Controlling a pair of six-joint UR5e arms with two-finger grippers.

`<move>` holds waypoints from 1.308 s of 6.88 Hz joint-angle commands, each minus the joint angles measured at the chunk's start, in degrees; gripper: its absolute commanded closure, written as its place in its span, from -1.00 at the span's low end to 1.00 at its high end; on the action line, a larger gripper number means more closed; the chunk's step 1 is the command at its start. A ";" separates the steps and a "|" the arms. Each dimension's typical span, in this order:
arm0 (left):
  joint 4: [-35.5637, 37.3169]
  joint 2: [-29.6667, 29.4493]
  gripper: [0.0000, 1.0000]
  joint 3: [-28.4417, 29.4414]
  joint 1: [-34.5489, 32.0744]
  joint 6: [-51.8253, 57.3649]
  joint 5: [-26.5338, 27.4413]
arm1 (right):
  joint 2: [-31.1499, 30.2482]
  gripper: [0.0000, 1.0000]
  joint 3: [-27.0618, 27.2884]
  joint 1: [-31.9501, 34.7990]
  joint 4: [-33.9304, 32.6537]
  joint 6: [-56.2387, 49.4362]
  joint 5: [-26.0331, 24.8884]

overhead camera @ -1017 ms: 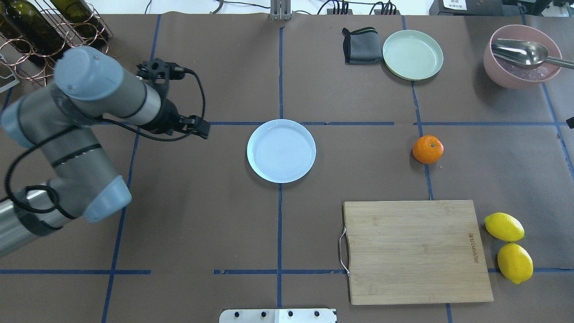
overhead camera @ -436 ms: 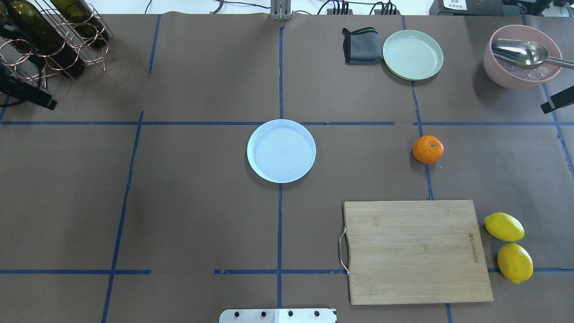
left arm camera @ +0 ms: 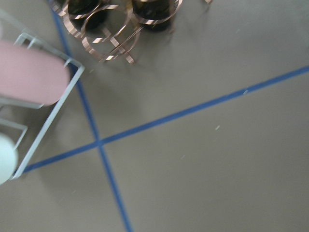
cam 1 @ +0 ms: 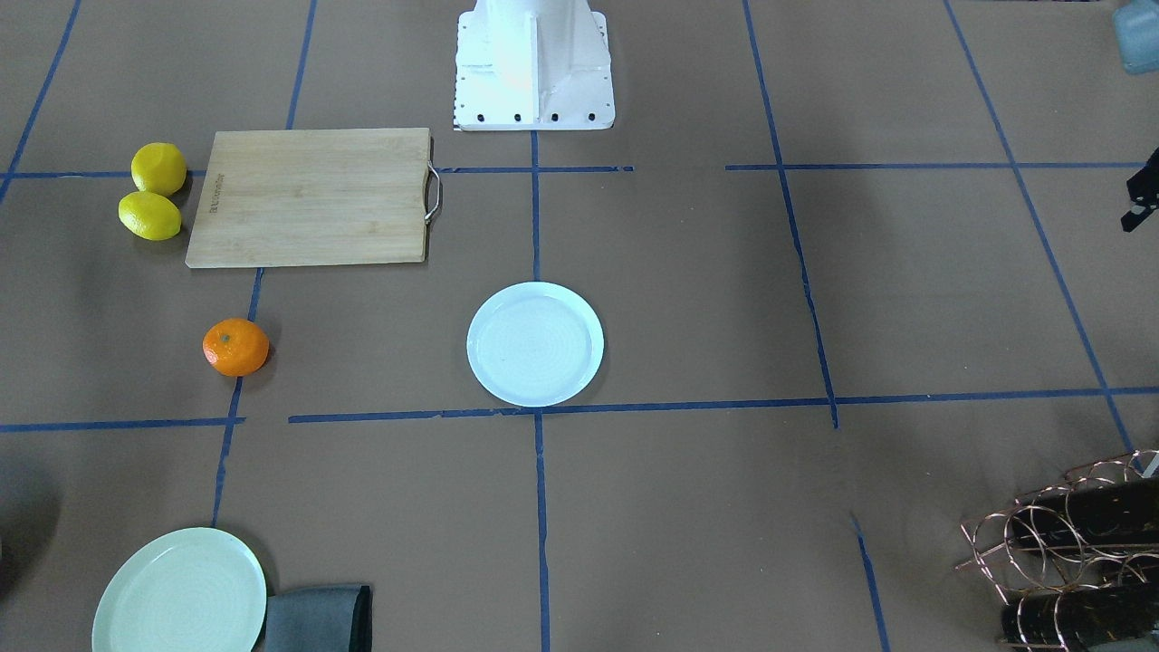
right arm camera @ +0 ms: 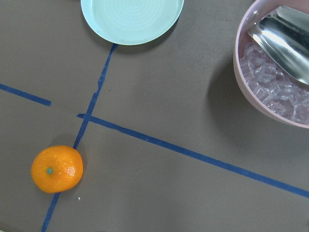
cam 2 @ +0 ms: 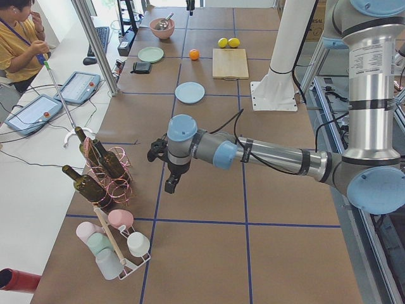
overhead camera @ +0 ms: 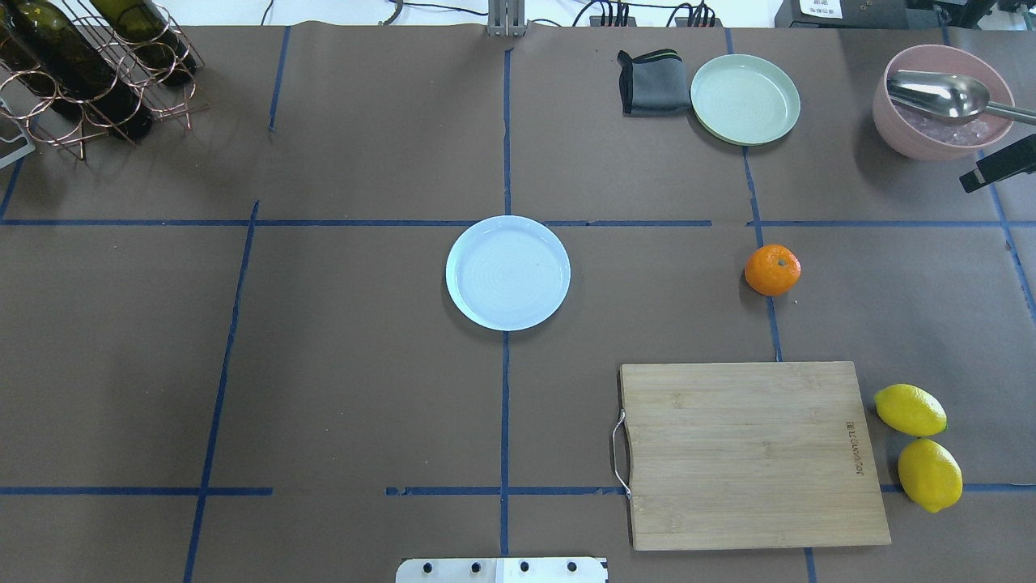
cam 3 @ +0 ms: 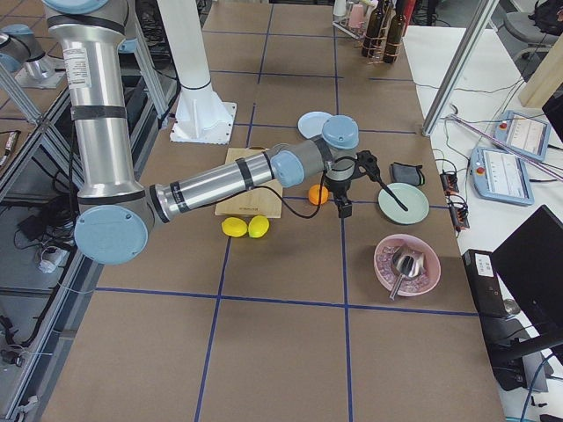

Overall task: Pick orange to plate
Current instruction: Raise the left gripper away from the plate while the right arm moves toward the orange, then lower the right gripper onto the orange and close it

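Note:
The orange on the blue tape line is next for my right gripper, which should go to it and close around the orange's sides (cam 1: 235,348) (right arm camera: 57,169), above the table.
The orange (overhead camera: 772,270) sits alone on a blue tape line, right of centre; it also shows at the lower left of the right wrist view as the orange (right arm camera: 57,169). The bluish-white plate (overhead camera: 507,272) lies empty at the table's middle. Only a dark tip of my right gripper (overhead camera: 999,166) pokes in at the right edge, beyond and right of the orange, beside the pink bowl; whether it is open or shut does not show. My left gripper (cam 2: 171,183) hangs by the wine rack, far left of the plate, its fingers open.
A wooden cutting board (overhead camera: 753,453) lies near the front right with two lemons (overhead camera: 910,409) beside it. A mint-green plate (overhead camera: 745,99), grey cloth (overhead camera: 651,82) and pink bowl with spoon (overhead camera: 943,101) stand at the back right. A wine rack (overhead camera: 89,73) fills the back left.
My left arm has pulled back leftward and left the overhead view. The dark tip of my right gripper has come in from the right edge. Orange and plate have not moved.

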 commanded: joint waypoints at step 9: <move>1.08 5.03 -1.00 2.26 -8.04 3.90 -1.45 | 8.63 -1.00 -10.54 -26.41 14.41 26.17 -19.44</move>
